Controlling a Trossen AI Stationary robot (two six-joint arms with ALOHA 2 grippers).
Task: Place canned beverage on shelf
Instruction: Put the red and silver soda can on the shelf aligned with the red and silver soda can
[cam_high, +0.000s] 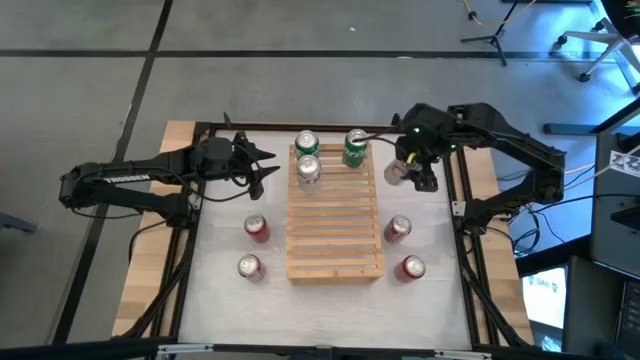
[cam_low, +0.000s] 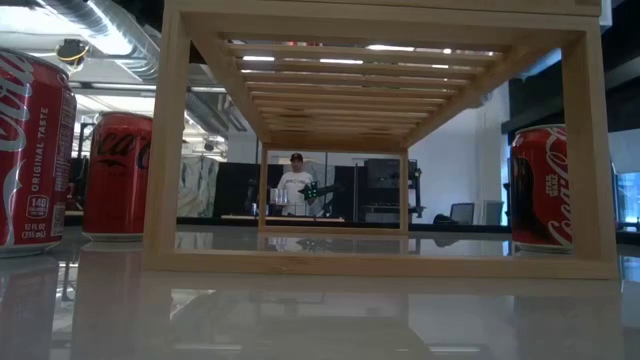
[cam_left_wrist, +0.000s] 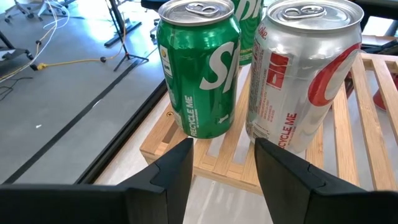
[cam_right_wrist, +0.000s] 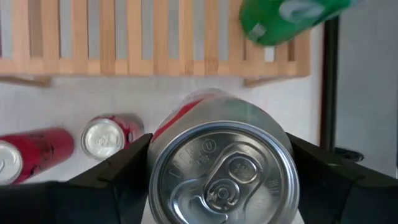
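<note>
My right gripper needs to set the silver and red can down on the slats (cam_high: 356, 182) (cam_right_wrist: 202, 34) next to the other silver can, up against the nearest green can.
The shelf (cam_high: 335, 215) of pale wooden slats lies mid-table; it also shows in the low view (cam_low: 380, 262). On its far end stand a green can (cam_high: 306, 143), a silver can (cam_high: 308, 170) and a second green can (cam_high: 356, 147). My right gripper (cam_high: 402, 172) is just off the shelf's far right corner, shut on a second silver can (cam_right_wrist: 224, 174). My left gripper (cam_left_wrist: 224, 168) is open and empty at the shelf's far left corner, facing the green can (cam_left_wrist: 199, 68) and the silver can (cam_left_wrist: 305, 74). My right gripper pinches the second silver can between its two fingers (cam_right_wrist: 118, 171), one on each side of the can's wall near its top rim (cam_right_wrist: 163, 142). The fingers come from above. The can's top faces up toward the wrist camera. Its base is well off the table.
Red cans stand on the white tabletop: two left of the shelf (cam_high: 257, 228) (cam_high: 249, 267) and two right of it (cam_high: 398, 229) (cam_high: 411, 268). A person (cam_low: 295, 185) stands far behind the table in the low view.
</note>
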